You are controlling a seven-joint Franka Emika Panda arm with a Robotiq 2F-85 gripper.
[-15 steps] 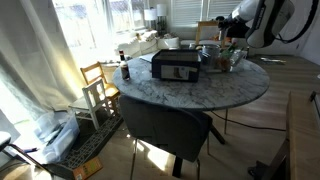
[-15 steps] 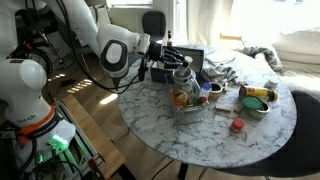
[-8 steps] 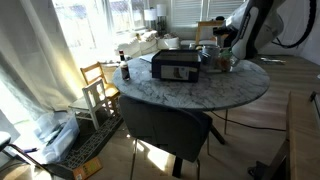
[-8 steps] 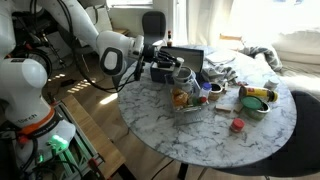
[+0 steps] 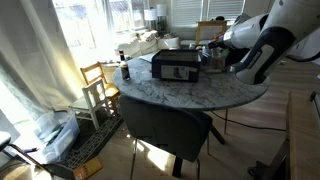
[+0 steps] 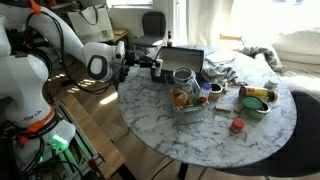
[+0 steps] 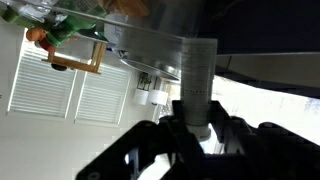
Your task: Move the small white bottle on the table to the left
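Note:
Next, my gripper lets go of the small white bottle on the marble tabletop (image 5: pixel 184 90), at a spot just in front of the black box.
In the wrist view my gripper (image 7: pixel 200 125) is shut on the small white bottle (image 7: pixel 197 75), a pale cylinder with a ribbed cap held between the black fingers. In an exterior view the gripper (image 6: pixel 150 63) hovers at the edge of the round marble table (image 6: pixel 200 138), beside the open dark blue box (image 6: pixel 186 58); the bottle is plainly visible there, held upright in the gripper. In an exterior view the white arm (image 5: pixel 255 45) reaches over the far side of the table (image 5: pixel 200 95), and the gripper is hidden behind it.
A glass jar (image 6: pixel 182 80), a green bowl (image 6: pixel 255 100), a red lid (image 6: pixel 238 125) and other clutter stand on the table. A dark bottle (image 5: pixel 126 70) stands near the open box (image 5: pixel 176 66). A wooden chair (image 5: pixel 100 85) and a dark chair (image 5: pixel 165 125) stand around the table.
The arm has carried the bottle away from the clutter in the middle of the table, to beside the open dark blue box. The gripper has stayed shut.

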